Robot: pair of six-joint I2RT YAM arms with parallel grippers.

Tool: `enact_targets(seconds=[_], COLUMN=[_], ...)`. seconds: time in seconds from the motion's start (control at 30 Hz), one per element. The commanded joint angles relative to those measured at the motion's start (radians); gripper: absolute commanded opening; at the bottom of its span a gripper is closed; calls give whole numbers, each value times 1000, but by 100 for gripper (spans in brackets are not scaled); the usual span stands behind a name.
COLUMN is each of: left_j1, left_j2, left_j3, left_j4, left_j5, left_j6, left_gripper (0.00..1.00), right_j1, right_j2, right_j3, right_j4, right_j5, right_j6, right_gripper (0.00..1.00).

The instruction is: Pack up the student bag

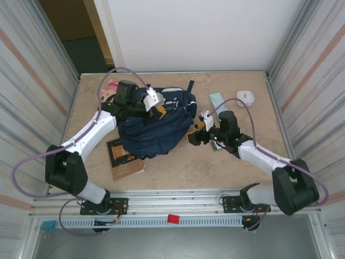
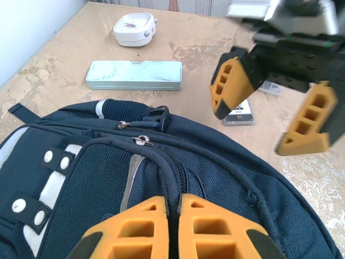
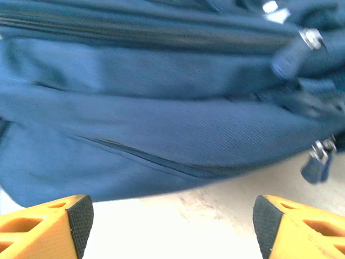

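Next, I open my left gripper and take both seams together (image 2: 195, 179), because it pinches only the inner zipper seam while the outer zipper seam runs past its fingers.
The student bag (image 1: 156, 129), a large navy backpack, lies in the middle of the table. My left gripper (image 1: 160, 111) rests on top of it. In the left wrist view its orange fingers (image 2: 140, 226) are shut on a raised fold of fabric beside a zipper seam (image 2: 172, 178). My right gripper (image 1: 195, 132) hovers at the bag's right side, open with nothing between its jaws. It also shows in the left wrist view as the open right gripper (image 2: 253, 129). In the right wrist view the bag's side (image 3: 161, 108) is just ahead of the open gripper (image 3: 172, 226), above bare table.
A pale green pencil tin (image 2: 135, 74) and a white clock (image 2: 135, 29) lie beyond the bag at the back right. A small dark device (image 2: 240, 114) lies under the right arm. A book (image 1: 123, 159) sticks out at the bag's near left, a doll (image 1: 110, 89) at the back left. Striped curtains at the sides and a white panel at the back enclose the table.
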Motion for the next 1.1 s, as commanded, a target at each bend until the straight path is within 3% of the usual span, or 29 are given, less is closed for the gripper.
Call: enact_targets(seconds=[0.0, 0.2, 0.3, 0.4, 0.43, 0.47, 0.5, 0.53, 0.63, 0.73, 0.93, 1.07], left_j1=[5, 6, 5, 4, 4, 2, 1, 1, -10, -72, -146, -160], left_j2=[-57, -59, -66, -67, -68, -70, -73, -75, -93, -113, -104, -71], left_j3=[39, 36, 27, 16, 11, 5, 0, -4, -20, -40, -71, -83], left_j4=[29, 33, 40, 41, 41, 41, 41, 36, 13, -29, -52, -23], left_j5=[49, 69, 73, 78, 73, 65, 57, 51, 37, -76, -250, -379], left_j6=[19, 10, 3, -4, -5, -6, -6, -7, -6, 32, 21, 4], left_gripper=[0, 0, 0, 0, 0, 0, 0, 9, 55, 76, 90, 89], right_j1=[60, 137, 153, 159, 159, 159, 158, 158, 155, 155, 149, 150], right_j2=[-43, 54, 107, 128, 125, 117, 111, 103, 95, 97, 108, 102], right_j3=[55, 151, 180, 196, 198, 199, 198, 198, 207, 222, 237, 239], right_j4=[-117, -114, -87, -42, -34, -24, -18, -15, -9, -5, -2, -2], right_j5=[120, 156, 158, 151, 145, 143, 137, 135, 122, 117, 107, 97], right_j6=[-187, -301, -318, -317, -319, -322, -330, -336, -336, -335, -334, -332], right_gripper=[79, 76, 66, 27, 8, 0, 0, 0, 0, 0, 0, 0])
